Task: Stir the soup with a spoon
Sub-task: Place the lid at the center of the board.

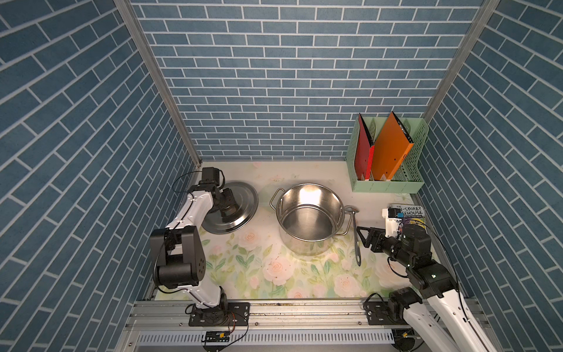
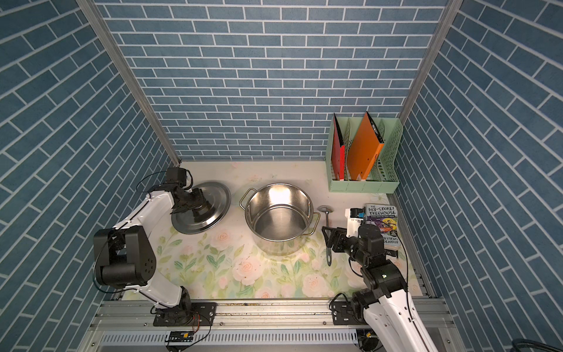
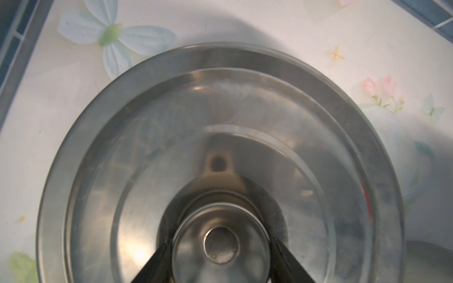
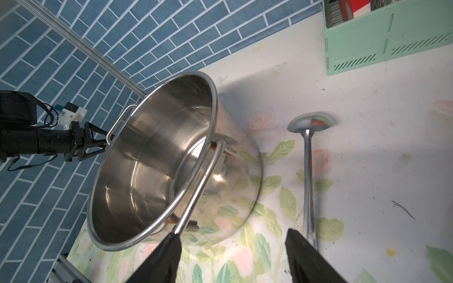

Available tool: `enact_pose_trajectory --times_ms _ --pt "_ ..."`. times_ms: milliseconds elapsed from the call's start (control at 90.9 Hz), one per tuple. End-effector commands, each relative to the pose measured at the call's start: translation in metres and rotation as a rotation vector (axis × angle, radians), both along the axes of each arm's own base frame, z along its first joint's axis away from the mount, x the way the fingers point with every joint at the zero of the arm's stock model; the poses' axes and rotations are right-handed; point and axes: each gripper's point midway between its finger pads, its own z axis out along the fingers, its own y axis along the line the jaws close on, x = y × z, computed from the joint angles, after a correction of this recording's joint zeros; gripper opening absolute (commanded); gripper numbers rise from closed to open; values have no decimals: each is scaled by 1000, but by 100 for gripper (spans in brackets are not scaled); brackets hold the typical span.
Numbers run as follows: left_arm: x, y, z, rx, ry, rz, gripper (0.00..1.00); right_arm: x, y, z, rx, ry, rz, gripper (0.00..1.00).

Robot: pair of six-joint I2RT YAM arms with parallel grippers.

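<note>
Next, my left gripper releases the pot lid flat on the floral mat (image 1: 235, 215), just short of the nearer handle of the steel pot.
The spoon (image 1: 355, 234), a long grey metal ladle, lies flat on the floral mat just right of the steel pot (image 1: 310, 185), bowl end away from me. No soup shows in the pot (image 4: 159, 147), only shiny steel. My right gripper (image 4: 231, 235) hangs open well above the mat, higher than the pot's rim, between the pot's side handle and the spoon's handle (image 4: 307, 186), with nothing between its fingers. Left of the pot, the pot lid (image 1: 243, 204) hangs a little above the mat. My left gripper (image 3: 220, 245) is shut on the lid's round knob, fingers (image 3: 159, 259) against both sides.
A green file rack (image 1: 387, 183) with a red and an orange folder stands at the back right. A book (image 1: 409, 211) lies by the right wall behind my right arm. Blue brick walls close three sides; a metal rail (image 1: 304, 311) runs along the front.
</note>
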Motion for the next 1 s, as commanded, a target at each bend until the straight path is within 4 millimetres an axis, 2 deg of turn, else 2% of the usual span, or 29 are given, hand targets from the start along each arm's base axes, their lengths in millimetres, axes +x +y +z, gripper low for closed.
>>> enact_pose_trajectory --times_ms 0,176,638,891,990 --pt "23 -1 1 -13 -94 34 28 -2 -4 13 -21 -35 -6 71" --pt "26 -8 -24 37 -62 35 29 -3 -5 11 -20 -25 -12 71" --pt "15 -14 -68 109 8 34 36 -2 -5 8 -6 -1 -24 70" --pt "13 -16 -77 109 25 26 52 -1 -8 0 -16 24 -45 71" --pt "14 -15 -66 117 0 26 66 0 -11 -5 -31 41 -61 72"
